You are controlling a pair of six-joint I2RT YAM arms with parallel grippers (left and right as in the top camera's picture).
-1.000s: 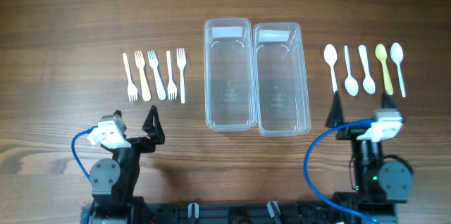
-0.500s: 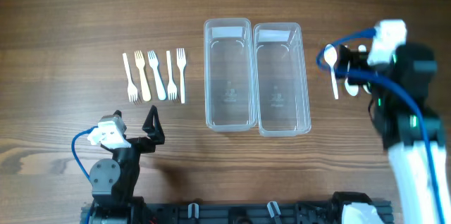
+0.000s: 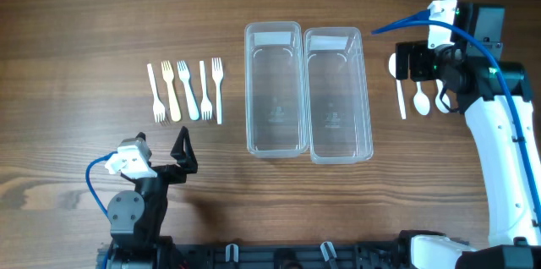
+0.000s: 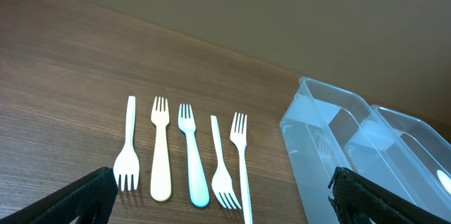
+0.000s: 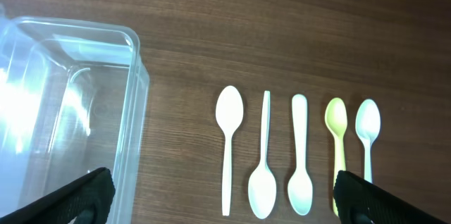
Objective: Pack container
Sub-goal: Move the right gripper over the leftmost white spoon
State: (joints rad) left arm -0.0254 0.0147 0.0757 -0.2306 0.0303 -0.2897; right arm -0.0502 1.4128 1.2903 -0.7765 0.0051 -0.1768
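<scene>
The robot's right gripper should next move to the white spoon nearest the clear containers and grab the spoon's handle [image 3: 398, 83] [image 5: 227, 141] beside its bowl.
Two clear, empty containers stand side by side mid-table, the left one [image 3: 248, 91] and the right one [image 3: 367, 91]. Several plastic forks [image 3: 186, 91] lie in a row to their left, also in the left wrist view [image 4: 190, 155]. Several spoons [image 3: 420, 101] lie to their right, partly hidden under my right arm. In the right wrist view they are white [image 5: 229, 146], pale [image 5: 299, 157] and yellow-green [image 5: 336, 146]. My right gripper [image 3: 420, 62] hovers open and empty above the spoons [image 5: 225, 203]. My left gripper [image 3: 161, 146] is open and empty near the front edge, short of the forks [image 4: 225, 203].
The right container's corner [image 5: 134, 76] lies left of the spoons in the right wrist view. Both containers show at the right of the left wrist view [image 4: 317, 146]. The wooden table [image 3: 84, 32] is bare around the cutlery rows.
My right arm has lifted from its rest at the front right and swung back over the spoons. The left arm, cutlery and containers have not moved.
</scene>
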